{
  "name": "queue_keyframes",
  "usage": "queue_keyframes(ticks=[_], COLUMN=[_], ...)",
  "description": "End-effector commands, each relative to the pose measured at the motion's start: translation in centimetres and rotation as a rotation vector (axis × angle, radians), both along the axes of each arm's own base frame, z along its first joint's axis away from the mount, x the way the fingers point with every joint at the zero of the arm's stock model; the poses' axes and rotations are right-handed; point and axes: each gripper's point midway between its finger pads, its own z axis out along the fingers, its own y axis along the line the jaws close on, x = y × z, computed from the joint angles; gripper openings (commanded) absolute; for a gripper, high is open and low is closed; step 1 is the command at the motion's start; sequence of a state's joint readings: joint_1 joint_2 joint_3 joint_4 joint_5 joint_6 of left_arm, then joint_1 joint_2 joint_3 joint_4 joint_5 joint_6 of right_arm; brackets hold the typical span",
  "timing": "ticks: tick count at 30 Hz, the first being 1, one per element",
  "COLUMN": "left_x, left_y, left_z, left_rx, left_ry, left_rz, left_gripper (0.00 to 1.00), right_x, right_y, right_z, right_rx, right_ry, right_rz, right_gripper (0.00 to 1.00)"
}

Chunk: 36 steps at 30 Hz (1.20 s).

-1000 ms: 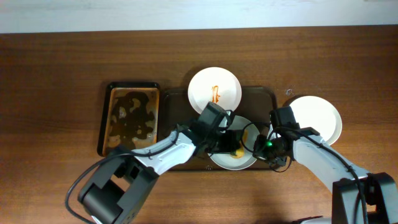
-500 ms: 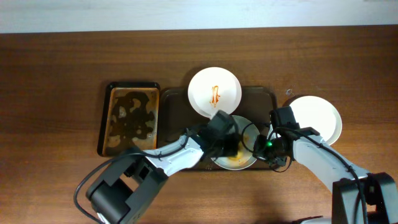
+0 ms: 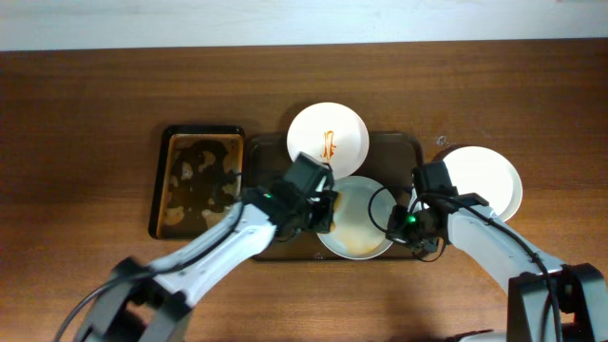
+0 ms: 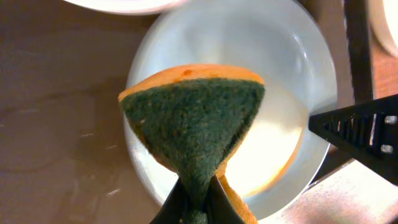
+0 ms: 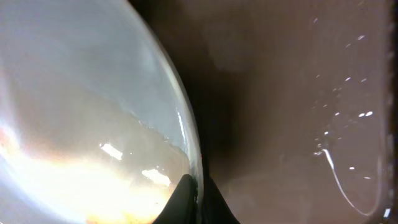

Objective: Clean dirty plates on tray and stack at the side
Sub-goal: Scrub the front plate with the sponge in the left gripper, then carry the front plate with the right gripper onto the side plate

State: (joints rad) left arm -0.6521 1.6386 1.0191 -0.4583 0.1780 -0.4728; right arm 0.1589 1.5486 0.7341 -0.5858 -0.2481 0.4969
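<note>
Next, I set the greenish-white plate, now on the dark brown tray, down with my right gripper on top of the clean white plate (image 3: 480, 186) next to the tray.
A greenish-white plate (image 3: 359, 223) lies on the front of the dark brown tray (image 3: 404, 147), with an orange film near its front edge. My left gripper (image 3: 318, 207) is shut on a green-yellow sponge (image 4: 196, 118) and holds it over the plate's (image 4: 273, 56) left part. My right gripper (image 3: 394, 224) is shut on the plate's right rim (image 5: 74, 112), its fingers (image 5: 193, 194) pinching the edge over the tray (image 5: 280, 93). A second plate (image 3: 328, 138) with an orange-red smear overlaps the tray's back edge. A clean white plate (image 3: 484, 180) lies on the tabletop to the right.
A smaller black-rimmed tray (image 3: 199, 180) holding dirty brownish liquid stands left of the big tray. The right gripper's black fingers (image 4: 357, 127) show at the plate's rim in the left wrist view. Wood-grain tabletop (image 3: 85, 142) surrounds everything.
My left gripper has carried the sponge leftwards across the front plate, from its middle to its left side. The right gripper has kept its hold on the rim.
</note>
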Motion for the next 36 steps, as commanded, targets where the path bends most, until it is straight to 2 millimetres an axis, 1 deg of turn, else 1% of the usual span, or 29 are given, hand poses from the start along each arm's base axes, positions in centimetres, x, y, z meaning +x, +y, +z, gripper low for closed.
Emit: queue_keyframes(ticks=[1,3,4,5,7,9,11,12,13,15,16,18,19,22,25,26,29,36], left_x=[2.5,3.9,4.6,4.9,5.9,6.7,7.0,7.1,7.2,7.4,7.4,7.4,7.3,7.2,7.2,7.3,7.3,7.3], left_y=[4.1,7.2,8.7,9.6,12.5,15.4,17.3,18.3,19.4,20.7,22.0,22.7,23.0,23.6,23.6,23.6,23.6,23.6], left_z=[2.0,2.1,2.1,2.1,1.9,1.8,1.7,1.6,1.4,1.1,0.6,-0.1,-0.5,-1.5,-1.5,-1.5,-1.5,-1.5], left_rx=[0.037,0.047,0.044,0.045,0.068,0.073,0.08,0.084,0.092,0.107,0.123,0.147,0.163,0.183,0.184,0.184,0.183,0.183], left_ry=[-0.073,-0.063,-0.059,-0.059,-0.06,-0.051,-0.041,-0.035,-0.032,-0.03,-0.018,-0.015,-0.014,0.003,0.005,0.003,0.001,0.001], left_rz=[0.1,0.174,0.184,0.187,0.233,0.311,0.364,0.389,0.406,0.415,0.42,0.39,0.361,0.345,0.345,0.345,0.345,0.345], left_gripper=[0.0,0.0,0.0,0.0,0.0,0.0,0.0,0.0,0.0,0.0,0.0,0.0,0.0,0.0,0.0,0.0,0.0,0.0], right_x=[0.2,1.3,1.9,2.3,3.0,3.8,4.2,4.3,4.4,4.4,4.4,4.3,4.4,4.7,4.8,4.7,4.6,4.9], right_y=[-1.3,-2.4,-2.7,-3.0,-4.4,-5.0,-6.1,-7.2,-7.8,-8.5,-9.0,-9.3,-8.9,-6.6,-4.8,-3.9,-3.0,-2.8], right_z=[0.3,2.1,3.2,4.1,6.3,8.9,11.1,12.7,13.7,15.2,16.4,17.4,17.9,19.6,21.6,22.6,24.8,24.7], right_rx=[-0.1,-0.165,-0.185,-0.21,-0.296,-0.332,-0.396,-0.459,-0.499,-0.568,-0.645,-0.745,-0.794,-0.913,-1.045,-1.106,-1.217,-1.21], right_ry=[0.003,-0.032,-0.058,-0.075,-0.1,-0.142,-0.172,-0.195,-0.208,-0.227,-0.244,-0.27,-0.294,-0.398,-0.503,-0.551,-0.644,-0.652], right_rz=[0.015,0.003,0.016,0.016,0.001,0.012,-0.007,-0.025,-0.033,-0.037,-0.03,-0.032,-0.008,0.063,0.142,0.186,0.197,0.191], right_gripper=[0.04,0.04,0.04,0.04,0.04,0.04,0.04,0.04,0.04,0.04,0.04,0.04,0.04,0.04,0.04,0.04,0.04,0.04])
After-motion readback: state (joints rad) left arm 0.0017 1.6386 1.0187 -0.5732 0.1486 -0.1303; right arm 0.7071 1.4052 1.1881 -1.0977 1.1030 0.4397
